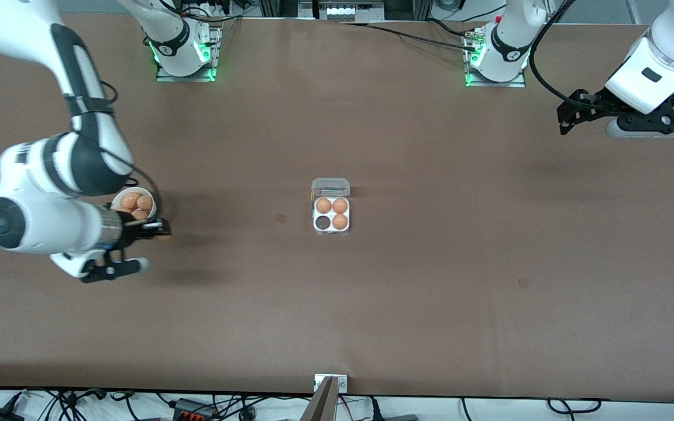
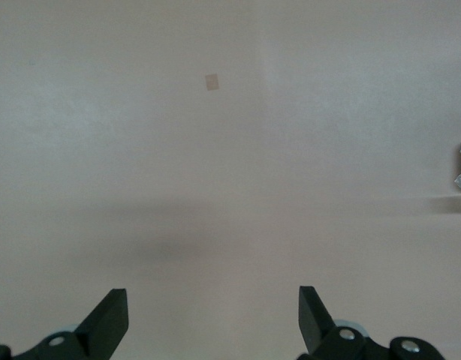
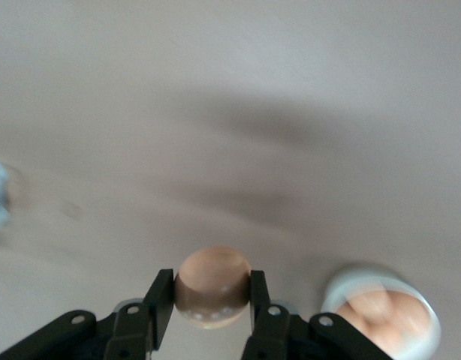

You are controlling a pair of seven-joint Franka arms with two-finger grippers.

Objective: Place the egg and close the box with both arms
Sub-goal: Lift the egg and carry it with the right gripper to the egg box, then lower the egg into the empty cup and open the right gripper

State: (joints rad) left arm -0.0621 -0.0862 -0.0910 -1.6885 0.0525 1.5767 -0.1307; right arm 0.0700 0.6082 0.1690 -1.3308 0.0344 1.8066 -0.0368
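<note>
Next, my right gripper sets the orange-brown egg down and lets go of it in the dark empty cell of the clear egg box point(image 1: 322, 222). The egg is held beside the white bowl.
My right gripper point(image 1: 161, 228) is shut on an orange-brown egg point(image 3: 212, 286) and holds it in the air beside the white bowl point(image 1: 132, 206), at the right arm's end of the table. The clear egg box point(image 1: 331, 206) sits at the table's middle with its lid open. It holds three eggs point(image 1: 332, 212) and one dark empty cell point(image 1: 322, 223). My left gripper point(image 1: 565, 120) is open and empty, waiting high over the left arm's end of the table. Its open fingers point(image 2: 110, 319) show over bare table.
The white bowl with several brown eggs also shows in the right wrist view point(image 3: 384, 315). A small tape mark point(image 1: 280, 218) lies on the brown table between bowl and box. Another mark point(image 1: 522, 283) lies toward the left arm's end. A metal bracket point(image 1: 330, 383) sits at the table's near edge.
</note>
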